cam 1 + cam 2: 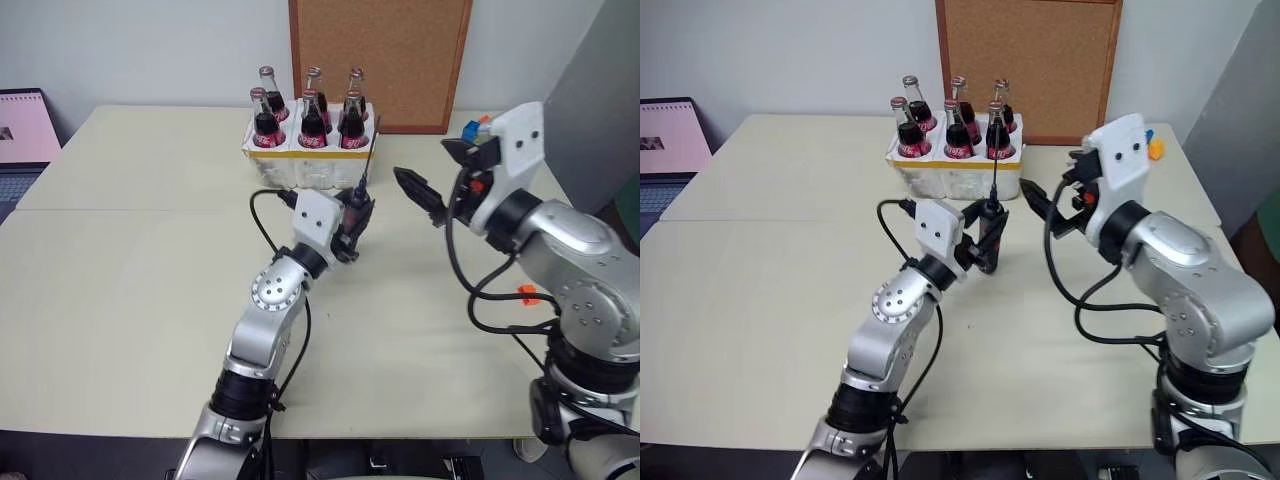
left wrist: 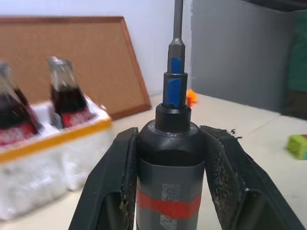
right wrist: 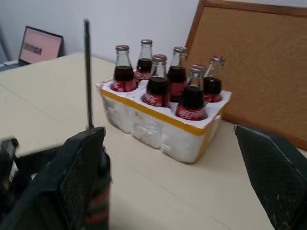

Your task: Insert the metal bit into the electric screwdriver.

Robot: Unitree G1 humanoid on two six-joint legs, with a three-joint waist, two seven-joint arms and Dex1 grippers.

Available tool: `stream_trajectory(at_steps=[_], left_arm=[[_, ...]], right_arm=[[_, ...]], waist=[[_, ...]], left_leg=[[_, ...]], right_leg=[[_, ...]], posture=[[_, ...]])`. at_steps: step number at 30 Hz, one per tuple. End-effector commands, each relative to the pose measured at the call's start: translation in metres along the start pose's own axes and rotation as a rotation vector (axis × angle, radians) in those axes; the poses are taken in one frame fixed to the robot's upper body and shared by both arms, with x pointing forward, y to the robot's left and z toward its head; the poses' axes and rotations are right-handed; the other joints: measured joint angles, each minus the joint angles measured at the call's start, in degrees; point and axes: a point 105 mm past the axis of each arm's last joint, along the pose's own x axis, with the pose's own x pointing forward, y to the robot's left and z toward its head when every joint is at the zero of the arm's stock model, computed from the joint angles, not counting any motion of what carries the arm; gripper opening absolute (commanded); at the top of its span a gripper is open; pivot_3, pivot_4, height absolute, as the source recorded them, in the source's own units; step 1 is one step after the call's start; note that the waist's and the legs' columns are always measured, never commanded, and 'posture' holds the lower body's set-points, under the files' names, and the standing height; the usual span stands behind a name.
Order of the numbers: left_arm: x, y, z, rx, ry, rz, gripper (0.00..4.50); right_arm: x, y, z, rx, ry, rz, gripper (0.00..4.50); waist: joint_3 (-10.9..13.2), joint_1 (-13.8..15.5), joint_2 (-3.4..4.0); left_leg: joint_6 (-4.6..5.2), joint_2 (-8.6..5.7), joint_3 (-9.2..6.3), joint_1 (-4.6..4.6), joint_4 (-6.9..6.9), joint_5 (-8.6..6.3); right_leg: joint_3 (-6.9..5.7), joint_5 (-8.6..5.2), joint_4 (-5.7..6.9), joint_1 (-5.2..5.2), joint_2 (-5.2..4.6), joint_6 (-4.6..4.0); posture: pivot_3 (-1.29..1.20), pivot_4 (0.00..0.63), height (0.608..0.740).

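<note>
The electric screwdriver will go down from my left gripper onto the bare table (image 1: 286,251) just in front of the white foam crate.
My left gripper (image 1: 350,232) is shut on the electric screwdriver (image 1: 357,213), a black barrel with a red band (image 2: 169,206), and holds it upright above the table. The metal bit (image 1: 369,165) stands straight up out of the screwdriver's nose; in the left wrist view the bit (image 2: 178,19) sits in a blue-marked collar. The left fingers (image 2: 112,191) clamp the barrel on both sides. My right gripper (image 1: 435,175) hangs open just right of the bit, apart from it, with nothing between its fingers (image 3: 79,177). The thin bit (image 3: 88,72) rises beside the right gripper's finger in its wrist view.
A white foam crate (image 1: 300,165) of several cola bottles stands just behind the screwdriver. A cork board (image 1: 380,60) leans on the back wall. A laptop (image 1: 22,135) sits at the far left. Small coloured blocks (image 1: 1153,148) lie at the table's far right.
</note>
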Motion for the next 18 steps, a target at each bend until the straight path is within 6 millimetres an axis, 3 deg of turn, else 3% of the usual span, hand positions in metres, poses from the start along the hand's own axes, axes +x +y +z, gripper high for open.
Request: stream_trajectory(at_steps=[1, 4, 6, 8, 14, 18], left_arm=[[0.008, 0.024, 0.024, 0.238, -0.026, -0.033, 1.63], [0.011, 0.04, 0.017, 0.446, 0.063, -0.141, 1.63], [0.004, 0.053, -0.007, 0.701, 0.226, -0.344, 1.63], [-0.008, 0.062, -0.027, 0.827, 0.362, -0.52, 1.63], [-0.036, 0.063, -0.068, 0.924, 0.588, -0.912, 1.63], [-0.038, 0.039, -0.086, 0.829, 0.615, -1.062, 1.63]], right_arm=[[-0.016, -0.001, 0.011, -0.105, -0.022, 0.074, 4.5], [-0.029, 0.004, 0.01, -0.204, 0.019, 0.165, 4.5], [-0.044, 0.017, 0.0, -0.267, 0.104, 0.304, 4.5], [-0.055, 0.027, -0.008, -0.302, 0.178, 0.409, 4.5], [-0.066, 0.038, -0.02, -0.296, 0.248, 0.526, 4.5], [-0.067, 0.048, -0.032, -0.299, 0.277, 0.565, 4.5]], waist=[[0.0, -0.07, 0.01], [0.03, -0.02, 0.0], [0.07, -0.05, -0.03], [0.13, 0.26, -0.06], [0.13, 0.27, -0.04], [0.13, 1.08, -0.04]], left_leg=[[0.0, -0.01, 0.01, 0.01, -0.01, 0.0], [0.0, -0.01, 0.02, 0.0, -0.03, 0.0], [0.0, 0.01, 0.05, -0.01, -0.04, 0.0], [0.0, -0.02, -0.04, -0.26, -0.05, 0.0], [0.02, -0.01, 0.05, -0.42, -0.04, -0.01], [0.18, -0.07, 0.11, -0.58, 0.1, -0.11]], right_leg=[[0.01, 0.0, -0.01, 0.0, 0.01, 0.0], [0.02, -0.02, -0.06, 0.0, 0.02, 0.02], [0.09, -0.03, -0.09, -0.02, 0.03, 0.04], [-0.11, -0.08, -0.14, -0.17, 0.02, 0.11], [-0.08, -0.07, -0.5, -0.15, -0.02, 0.12], [-0.07, -0.06, -0.63, -0.14, -0.09, 0.2]], posture=[[0.0, 0.15, 0.74], [0.0, 0.15, 0.74], [0.0, 0.15, 0.74], [0.0, 0.15, 0.74], [0.0, 0.15, 0.74], [0.0, 0.15, 0.74]])
